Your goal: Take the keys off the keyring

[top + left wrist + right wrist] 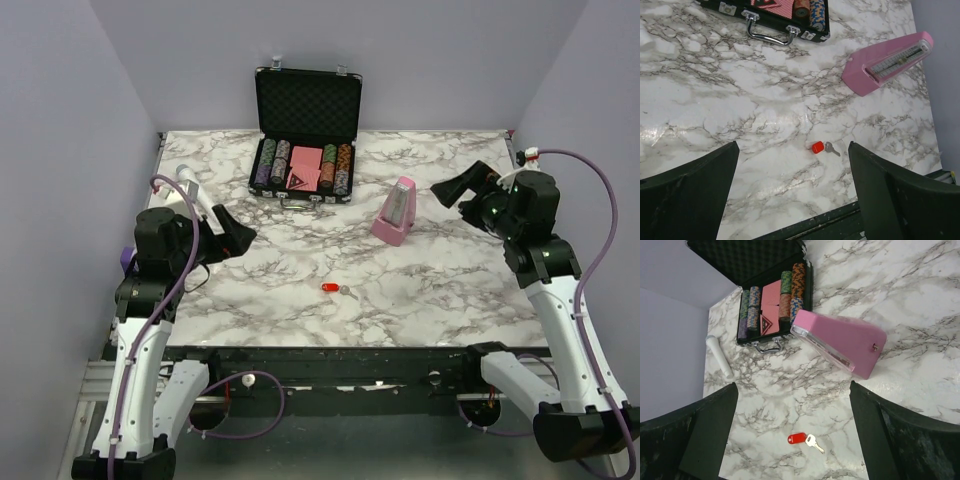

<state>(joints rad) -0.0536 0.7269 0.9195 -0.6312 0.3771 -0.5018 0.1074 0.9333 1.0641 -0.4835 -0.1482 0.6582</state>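
Observation:
My left gripper will grab the far end of the red keyring (325,287) (815,148), opposite the silver key, so that the key stays free.
A small red keyring (329,287) lies flat on the marble table near its front edge, with a tiny silver key (344,289) joined to its right end. The left wrist view shows the keyring (817,147) and key (832,148) between the wide-apart fingers. In the right wrist view the keyring (796,438) and key (814,443) lie low in the middle. My left gripper (237,235) hovers open at the left, well away from them. My right gripper (452,190) hangs open at the right, above the table. Neither gripper holds anything.
A pink metronome (394,212) stands right of centre. An open black case (304,172) with poker chips and pink cards sits at the back. A white cylinder (193,190) lies by the left arm. The table's front edge (330,348) runs just below the keyring.

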